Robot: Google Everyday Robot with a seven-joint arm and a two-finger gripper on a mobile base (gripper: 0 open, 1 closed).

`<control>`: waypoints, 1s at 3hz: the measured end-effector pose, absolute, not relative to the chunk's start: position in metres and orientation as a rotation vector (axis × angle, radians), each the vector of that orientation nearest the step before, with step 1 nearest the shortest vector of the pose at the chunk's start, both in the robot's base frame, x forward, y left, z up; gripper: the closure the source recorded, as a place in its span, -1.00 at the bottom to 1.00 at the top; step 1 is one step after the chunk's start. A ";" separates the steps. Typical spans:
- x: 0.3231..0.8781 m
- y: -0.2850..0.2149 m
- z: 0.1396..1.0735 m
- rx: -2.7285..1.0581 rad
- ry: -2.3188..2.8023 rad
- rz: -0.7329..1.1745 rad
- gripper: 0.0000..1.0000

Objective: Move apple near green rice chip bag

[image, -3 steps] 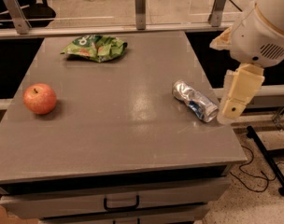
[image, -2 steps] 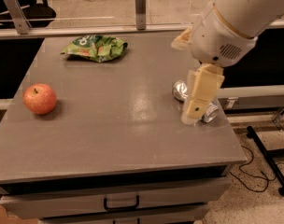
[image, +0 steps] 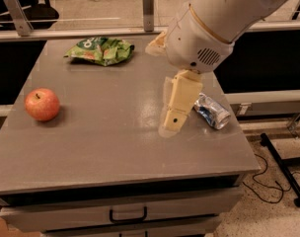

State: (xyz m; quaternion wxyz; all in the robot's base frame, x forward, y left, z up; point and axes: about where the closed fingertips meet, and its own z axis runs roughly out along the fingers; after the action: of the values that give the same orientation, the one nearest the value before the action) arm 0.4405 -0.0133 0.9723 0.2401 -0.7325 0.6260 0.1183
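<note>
My gripper should close on the sides of the red-orange apple (image: pixel 44 104), because the apple needs to go near the green rice chip bag.
The red-orange apple (image: pixel 42 104) sits on the grey table (image: pixel 105 142) near its left edge. The green rice chip bag (image: pixel 101 50) lies flat at the back left of the table, well behind the apple. My gripper (image: pixel 172 126) hangs tip-down from the big white arm (image: pixel 214 23) over the middle-right of the table, far to the right of the apple and holding nothing that I can see.
A dented silver-and-blue can (image: pixel 212 111) lies on its side just right of the gripper. A drawer with a dark handle (image: pixel 128 215) is below the table's front edge. A metal rail (image: pixel 148 1) runs behind the table. Cables (image: pixel 268 181) lie on the floor at right.
The arm and gripper have swung left, from beyond the table's right edge, past the can, to over the middle-right of the table. Apple, bag and can have not moved.
</note>
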 end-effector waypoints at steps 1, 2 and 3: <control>0.454 0.002 0.967 -1.978 1.681 0.359 -1.00; 0.479 0.041 0.948 -1.948 1.640 0.394 -1.00; 0.510 0.089 0.929 -1.906 1.611 0.435 -1.00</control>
State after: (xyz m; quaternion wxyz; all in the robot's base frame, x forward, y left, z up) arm 0.5096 0.0892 0.9292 0.2994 -0.7180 0.6067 0.1640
